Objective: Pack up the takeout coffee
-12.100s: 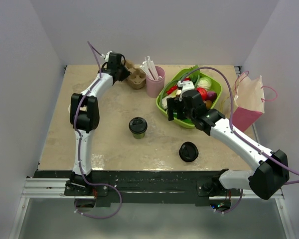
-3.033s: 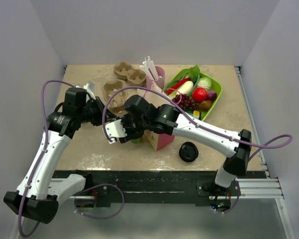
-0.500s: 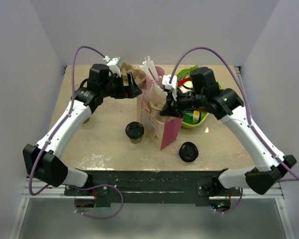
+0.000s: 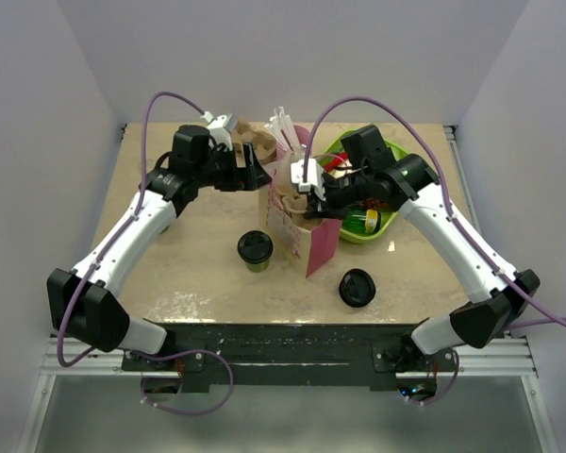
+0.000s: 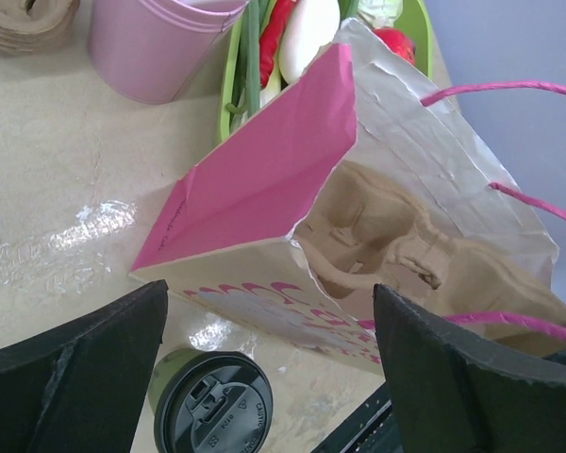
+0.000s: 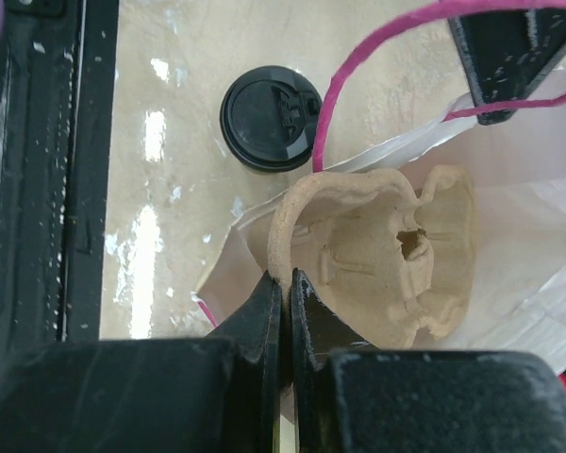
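I need to let go of the brown cardboard cup carrier with my right gripper down inside the open pink bag [image 4: 297, 213] [image 6: 368, 264].
The takeout coffee [image 4: 255, 248], an olive-green cup under a black lid, stands on the table just left of the pink bag [image 4: 307, 241]. It also shows in the left wrist view [image 5: 210, 408] and the right wrist view [image 6: 269, 116]. The bag [image 5: 264, 175] stands open with a brown cardboard cup carrier [image 5: 382, 247] inside it. My right gripper [image 4: 308, 195] is shut on the carrier's rim [image 6: 285, 241] at the bag's mouth. My left gripper [image 4: 256, 170] hangs open behind and left of the bag, above the coffee, holding nothing [image 5: 269, 377].
A black cup with a black lid [image 4: 357, 288] stands right of the bag near the front edge. Behind the bag stand a pink cup with straws [image 4: 292, 142], a green tray of food [image 4: 382, 222] and stacked cardboard carriers [image 4: 253, 132]. White walls close in on both sides.
The bag came from the far right to the middle, and the carrier now sits in it. In the last half second my right gripper shifted slightly left; the left arm barely moved.
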